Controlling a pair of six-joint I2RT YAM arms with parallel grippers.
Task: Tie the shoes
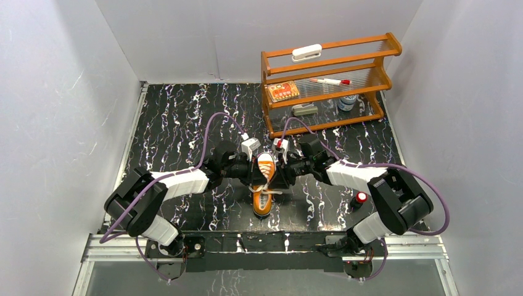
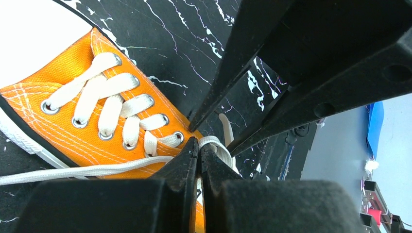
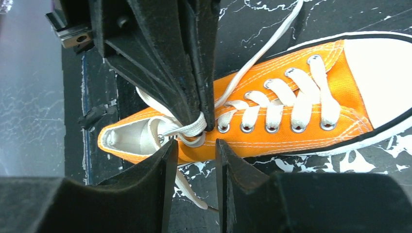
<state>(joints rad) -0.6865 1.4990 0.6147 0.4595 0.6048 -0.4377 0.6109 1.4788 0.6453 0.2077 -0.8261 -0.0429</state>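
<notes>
My right gripper will pinch the loop of the lace, as white lace wraps around my left gripper's fingers, before my left gripper opens and takes lace over the sneaker's opening (image 3: 154, 129).
The orange sneaker (image 1: 264, 200) lies in the middle of the table with its toe pointing away from the arms. Both grippers meet over its lacing. My left gripper (image 2: 200, 143) is shut on a loop of white lace (image 2: 221, 148) just above the top eyelets. It also shows in the right wrist view (image 3: 197, 124), pinching that loop (image 3: 190, 129). My right gripper (image 3: 194, 148) is open and empty, its fingertips at the shoe's side (image 3: 291, 128) just short of the loop. One loose lace end (image 3: 194, 191) lies on the table between its fingers. Another lace (image 2: 73, 170) trails off sideways.
A wooden shelf rack (image 1: 327, 80) with small items stands at the back right. A small red-capped object (image 1: 361, 198) stands on the table by the right arm. White walls close in the left, right and back sides.
</notes>
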